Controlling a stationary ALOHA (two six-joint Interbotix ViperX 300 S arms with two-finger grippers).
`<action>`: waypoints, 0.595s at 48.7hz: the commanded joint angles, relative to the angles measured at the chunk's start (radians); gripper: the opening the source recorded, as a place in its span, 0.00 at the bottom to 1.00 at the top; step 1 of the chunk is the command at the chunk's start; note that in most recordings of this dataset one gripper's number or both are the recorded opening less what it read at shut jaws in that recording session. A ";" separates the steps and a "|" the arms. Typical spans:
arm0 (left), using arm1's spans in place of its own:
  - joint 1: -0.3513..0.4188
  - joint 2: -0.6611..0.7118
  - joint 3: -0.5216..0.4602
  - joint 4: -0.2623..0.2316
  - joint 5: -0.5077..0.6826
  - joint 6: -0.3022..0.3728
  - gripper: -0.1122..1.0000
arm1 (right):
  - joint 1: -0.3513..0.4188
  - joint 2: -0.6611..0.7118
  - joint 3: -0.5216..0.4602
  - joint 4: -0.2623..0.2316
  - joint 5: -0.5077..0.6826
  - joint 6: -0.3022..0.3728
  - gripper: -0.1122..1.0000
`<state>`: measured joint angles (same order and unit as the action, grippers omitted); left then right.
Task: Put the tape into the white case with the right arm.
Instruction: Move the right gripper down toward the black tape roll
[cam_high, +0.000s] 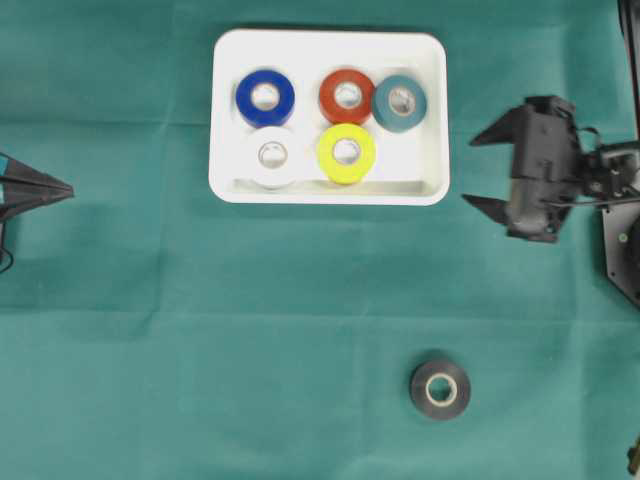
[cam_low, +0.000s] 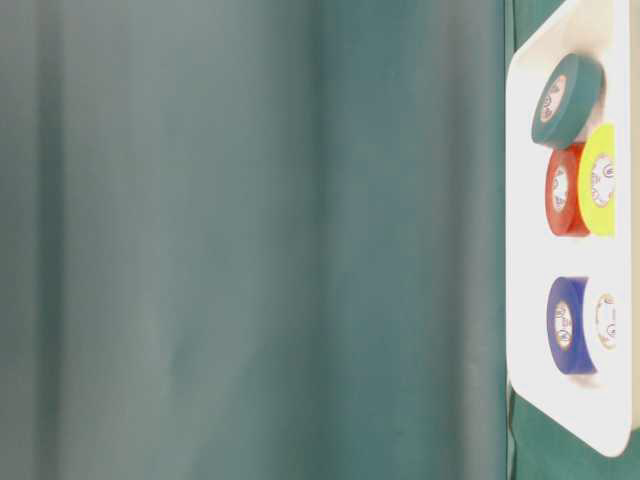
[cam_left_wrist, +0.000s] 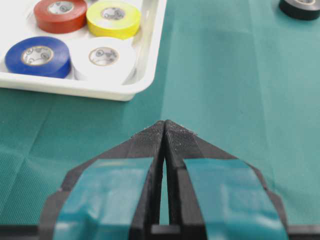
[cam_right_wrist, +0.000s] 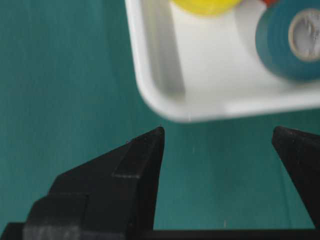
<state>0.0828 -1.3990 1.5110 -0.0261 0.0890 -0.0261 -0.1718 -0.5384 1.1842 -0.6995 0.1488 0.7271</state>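
My right gripper should grip the side of the black tape roll (cam_high: 456, 407) farthest from the white case, one finger inside the roll's hole.
A black tape roll (cam_high: 440, 389) lies flat on the green cloth at the lower right, also seen at the top right of the left wrist view as the black tape (cam_left_wrist: 300, 7). The white case (cam_high: 228, 120) holds blue (cam_high: 265, 97), red (cam_high: 347, 95), teal (cam_high: 400, 102), white (cam_high: 272, 155) and yellow (cam_high: 346, 153) rolls. My right gripper (cam_high: 468, 170) is open and empty just right of the case, fingers pointing at it; its wrist view shows the case corner (cam_right_wrist: 165, 95) and the teal roll (cam_right_wrist: 290, 40). My left gripper (cam_high: 66, 189) is shut at the far left.
Green cloth covers the whole table. The right arm's base (cam_high: 622, 240) stands at the right edge. The table-level view shows the case (cam_low: 522, 200) on its side with the rolls in it.
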 joint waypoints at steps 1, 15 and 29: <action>0.003 0.008 -0.012 -0.002 -0.008 -0.002 0.11 | -0.002 -0.067 0.032 0.002 -0.006 0.002 0.73; 0.003 0.008 -0.012 -0.002 -0.008 0.000 0.11 | -0.002 -0.224 0.121 0.006 -0.009 0.005 0.72; 0.003 0.008 -0.012 -0.002 -0.008 -0.002 0.11 | 0.089 -0.207 0.166 0.008 -0.176 0.003 0.72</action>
<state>0.0828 -1.3990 1.5094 -0.0261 0.0890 -0.0276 -0.1197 -0.7517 1.3514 -0.6903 0.0245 0.7317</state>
